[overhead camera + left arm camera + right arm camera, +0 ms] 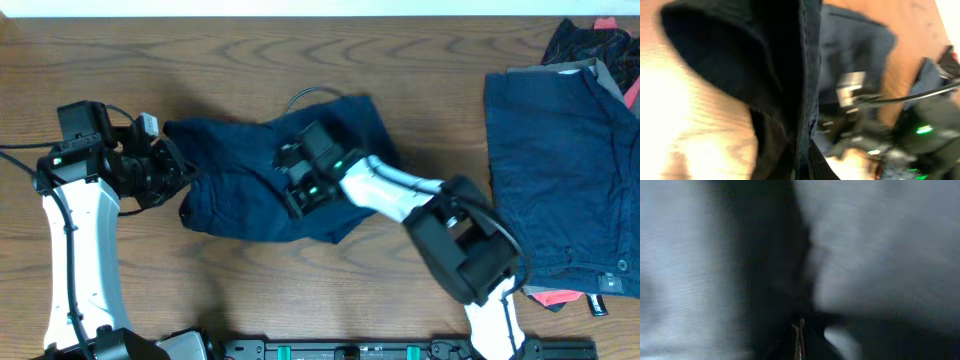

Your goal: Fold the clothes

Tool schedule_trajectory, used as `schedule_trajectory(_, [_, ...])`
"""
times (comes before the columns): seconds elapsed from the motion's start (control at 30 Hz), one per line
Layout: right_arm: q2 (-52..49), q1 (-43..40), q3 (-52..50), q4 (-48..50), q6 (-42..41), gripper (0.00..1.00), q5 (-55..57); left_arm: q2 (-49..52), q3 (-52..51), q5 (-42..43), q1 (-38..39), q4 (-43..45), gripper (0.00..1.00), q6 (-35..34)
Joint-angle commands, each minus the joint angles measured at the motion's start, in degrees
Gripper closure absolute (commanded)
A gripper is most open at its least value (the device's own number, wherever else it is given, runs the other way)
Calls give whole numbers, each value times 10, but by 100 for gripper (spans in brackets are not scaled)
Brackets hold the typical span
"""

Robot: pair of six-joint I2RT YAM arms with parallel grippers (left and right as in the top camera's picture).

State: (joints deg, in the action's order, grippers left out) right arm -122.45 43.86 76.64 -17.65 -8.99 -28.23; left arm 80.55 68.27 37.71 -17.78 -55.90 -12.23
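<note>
Next, I let go of the stitched hem at the crumpled garment's side (pixel 381 181) facing the flat navy garment with my right gripper.
A crumpled dark navy garment (pixel 240 195) lies in the middle of the wooden table. My left gripper (pixel 182 175) is at its left edge and is shut on a fold of the cloth, which runs up between the jaws in the left wrist view (pixel 805 75). My right gripper (pixel 296 186) is pressed down into the middle of the same garment. In the right wrist view its jaws (pixel 800 340) look shut, with blurred navy cloth (pixel 880 245) all round them. A second navy garment (pixel 560 170) lies flat at the right.
Dark and red clothing (pixel 600 40) is heaped at the far right corner, behind the flat garment. A bit of red cloth (pixel 555 297) sticks out under its front edge. A black cable (pixel 300 97) loops behind the crumpled garment. Bare wood (pixel 300 290) shows in front.
</note>
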Motion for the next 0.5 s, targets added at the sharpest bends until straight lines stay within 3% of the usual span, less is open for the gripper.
schedule_trajectory(0.0, [-23,43,-2,15,-24,99,6,-6,17,104,1,23,94,-8])
schedule_trajectory(0.2, [9,36,25,-39,-23,99,74,-6,17,132,1,54,94,-35])
schedule_trajectory(0.47, [110,-78,44,-226,-23,99,244,-5,17,133,1,56,94,-35])
